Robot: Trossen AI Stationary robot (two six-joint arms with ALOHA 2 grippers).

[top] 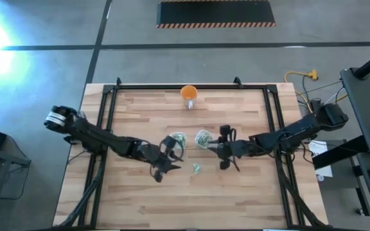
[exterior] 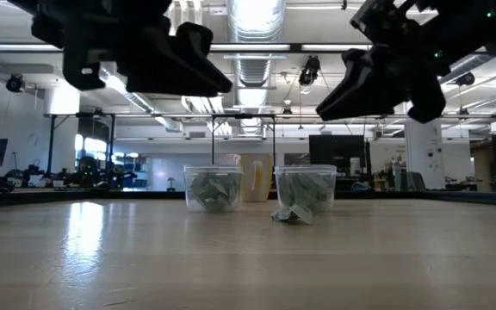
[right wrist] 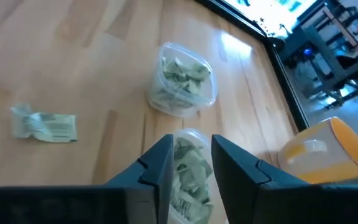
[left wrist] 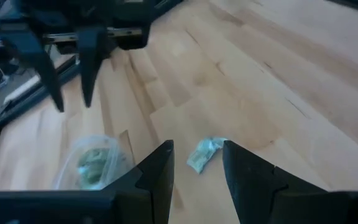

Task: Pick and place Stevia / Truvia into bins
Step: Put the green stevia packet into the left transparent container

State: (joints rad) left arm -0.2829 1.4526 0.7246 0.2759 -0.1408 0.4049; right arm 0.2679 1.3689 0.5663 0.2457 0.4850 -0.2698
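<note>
The robot's left gripper should close on the middle of the loose sachet [top: 196, 168] [left wrist: 206, 151], which is lying flat on the wood in front of the two clear bins.
Two clear bins stand side by side mid-table, both holding pale green Stevia / Truvia sachets: the left bin [top: 177, 138] and the right bin [top: 202, 138]. One loose sachet [top: 196, 168] lies flat on the wood nearer the front edge. My left gripper [left wrist: 197, 144] hovers open above the table, with that sachet [left wrist: 205, 153] just ahead of its fingertips. My right gripper [right wrist: 190, 139] is open with nothing between its fingers, above the near rim of the right bin [right wrist: 188, 171]. The left bin [right wrist: 182, 78] stands beyond it.
An orange cup [top: 189, 94] stands near the table's far edge, behind the bins. A black frame rail [top: 191, 86] runs around the tabletop. Bare wood stretches along the front half of the table [top: 191, 205]. The two arms come close together near the bins.
</note>
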